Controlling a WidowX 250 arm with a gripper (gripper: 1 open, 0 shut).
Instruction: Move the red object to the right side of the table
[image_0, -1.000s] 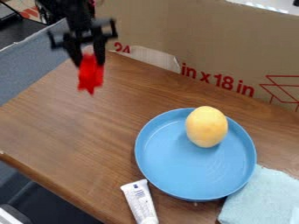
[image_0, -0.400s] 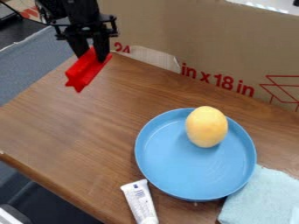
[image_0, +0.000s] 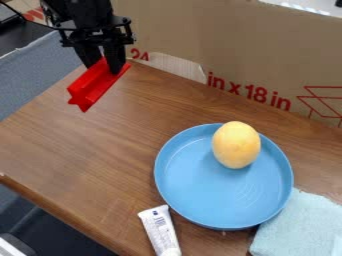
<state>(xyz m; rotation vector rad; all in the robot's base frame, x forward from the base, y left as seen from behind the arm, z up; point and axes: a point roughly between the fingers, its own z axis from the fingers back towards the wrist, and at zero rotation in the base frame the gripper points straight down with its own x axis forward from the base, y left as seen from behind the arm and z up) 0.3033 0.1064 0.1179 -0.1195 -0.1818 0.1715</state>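
Note:
Next, my gripper puts the red object down on the bare wood (image_0: 136, 115) beside the blue plate.
The red object (image_0: 94, 85), a small bright red elongated block, hangs tilted above the back left part of the brown wooden table (image_0: 94, 150). My black gripper (image_0: 107, 62) is shut on its upper end, and its lower end points down to the left. The block is clear of the tabletop. The gripper's fingers are partly merged with the dark arm behind them.
A round blue plate (image_0: 187, 190) with a yellow-orange fruit (image_0: 237, 145) sits right of centre. A white tube (image_0: 159, 231) lies at the front edge, a light blue cloth (image_0: 301, 232) at the front right. A cardboard box (image_0: 254, 60) stands along the back.
The red object has swung from hanging nearly straight down to a slant, its lower end pointing left. The gripper has shifted slightly and stays shut on it.

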